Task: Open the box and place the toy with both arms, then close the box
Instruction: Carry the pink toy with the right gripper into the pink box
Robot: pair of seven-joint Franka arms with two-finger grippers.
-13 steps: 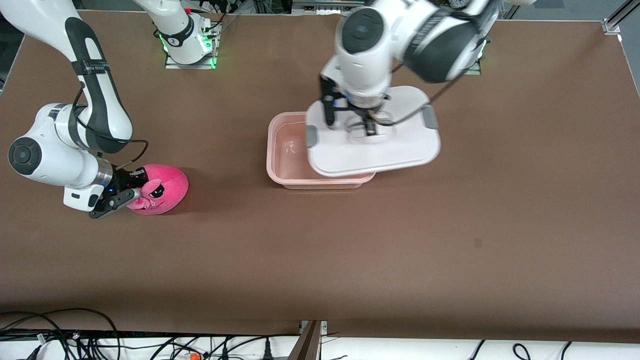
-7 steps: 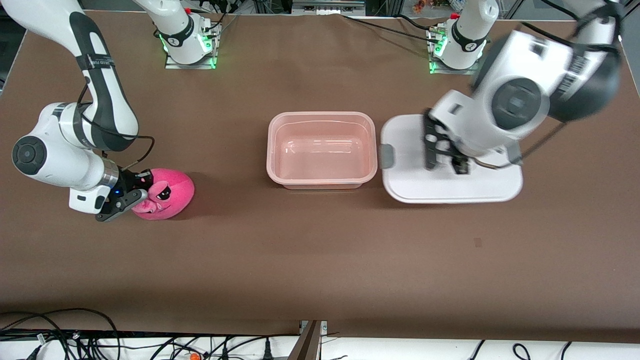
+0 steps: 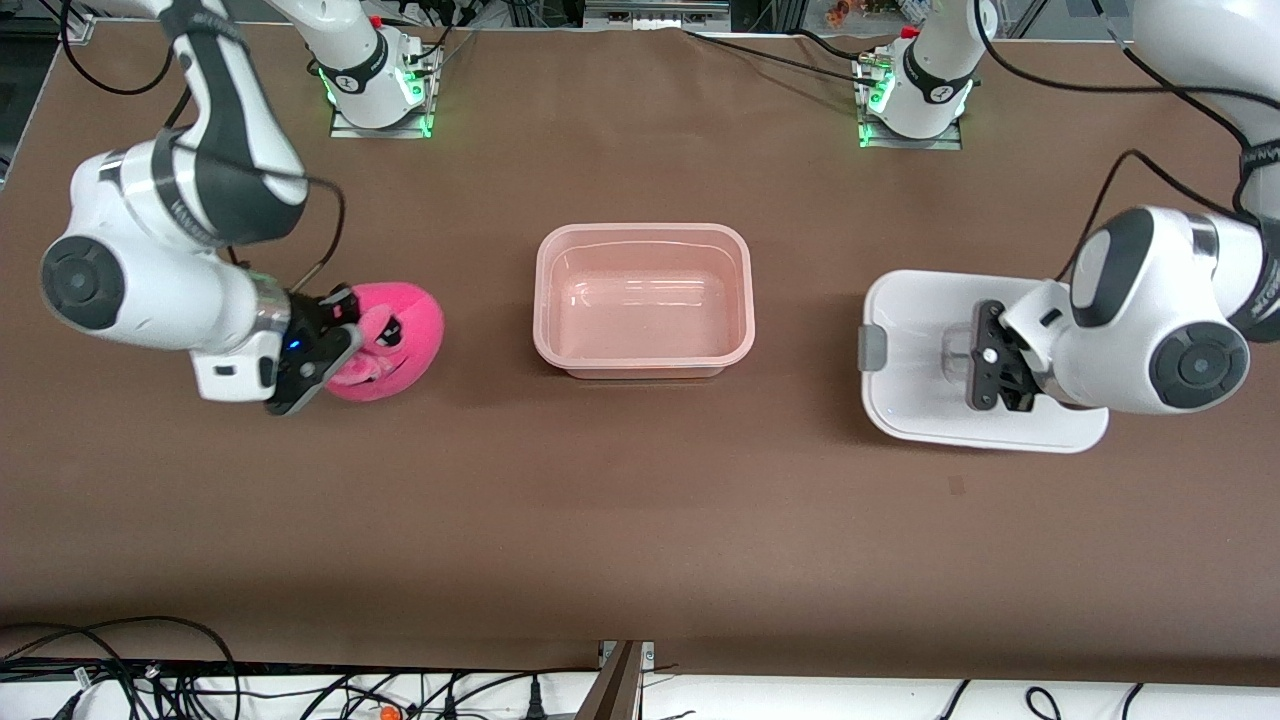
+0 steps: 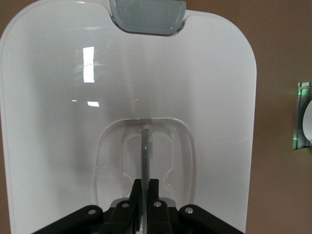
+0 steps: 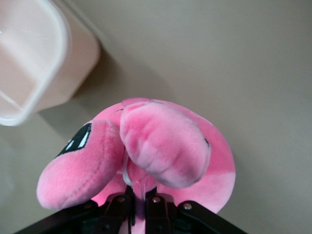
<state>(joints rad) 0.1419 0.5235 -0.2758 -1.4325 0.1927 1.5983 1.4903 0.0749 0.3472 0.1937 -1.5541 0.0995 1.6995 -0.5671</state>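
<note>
The robot's right gripper should set the pink toy, now held just above the table, down inside the pink base, at its end [image 3: 615,312] [image 5: 22,58] nearest the toy.
The box's translucent pink base [image 3: 640,232] stands open at the table's middle. Its white lid [image 3: 920,400] with a grey clip [image 3: 872,347] lies low at the left arm's end of the table. My left gripper [image 3: 985,365] is shut on the lid's centre handle [image 4: 145,151]; the left wrist view shows the lid [image 4: 73,122] and my left gripper [image 4: 146,187] pinching it. My right gripper [image 3: 322,350] is shut on the pink toy [image 3: 400,335] and holds it just above the table, toward the right arm's end. The right wrist view shows the toy [image 5: 165,146], my right gripper [image 5: 142,197] and the base's corner [image 5: 29,58].
Both arm bases [image 3: 375,80] stand along the table's edge farthest from the front camera. Cables [image 3: 150,680] lie off the table's near edge. Bare brown table [image 3: 640,500] lies between the box and the near edge.
My left arm carried the lid off the box base toward the left arm's end and lowered it. My right gripper raised the toy and moved it toward the box.
</note>
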